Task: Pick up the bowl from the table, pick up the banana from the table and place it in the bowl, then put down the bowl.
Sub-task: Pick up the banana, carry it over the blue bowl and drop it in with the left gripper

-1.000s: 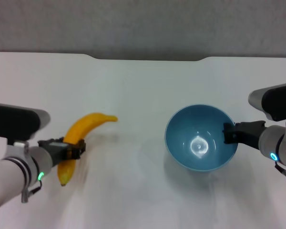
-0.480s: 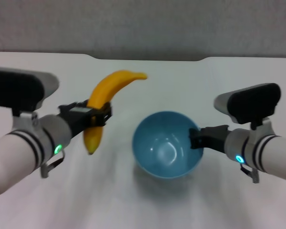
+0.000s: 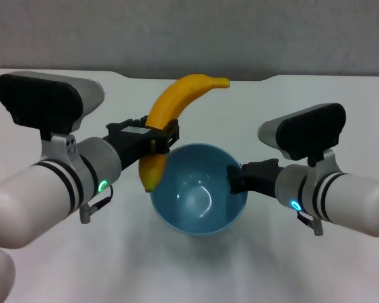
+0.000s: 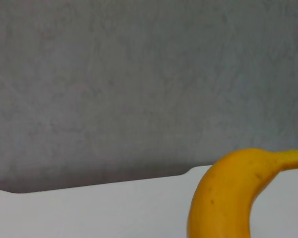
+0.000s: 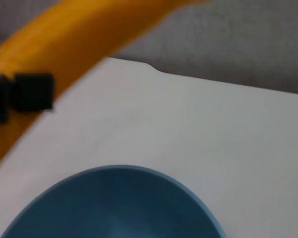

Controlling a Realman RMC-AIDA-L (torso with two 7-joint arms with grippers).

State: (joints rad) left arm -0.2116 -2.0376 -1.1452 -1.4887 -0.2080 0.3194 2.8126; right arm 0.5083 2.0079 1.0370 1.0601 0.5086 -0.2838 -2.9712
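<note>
The robot's left gripper should release the banana inside the light-blue bowl (image 3: 213, 168), so that it leans on the bowl's far rim near the right gripper.
My right gripper (image 3: 235, 179) is shut on the rim of the light-blue bowl (image 3: 199, 197) and holds it above the white table (image 3: 341, 113), near the middle. My left gripper (image 3: 165, 137) is shut on the orange-yellow banana (image 3: 170, 104), gripping it near its middle. The banana is lifted and stands steeply, its lower end (image 3: 150, 183) at the bowl's left rim. The banana also shows in the left wrist view (image 4: 228, 198) and the right wrist view (image 5: 79, 44), where the bowl (image 5: 114, 208) lies below it.
A grey wall (image 3: 189, 31) runs behind the table's far edge, which has a shallow notch (image 3: 196, 77). Nothing else lies on the tabletop.
Both arms have moved toward the middle. The banana was lifted off the table and carried right, up to the bowl's left rim. The bowl was carried left and nearer.
</note>
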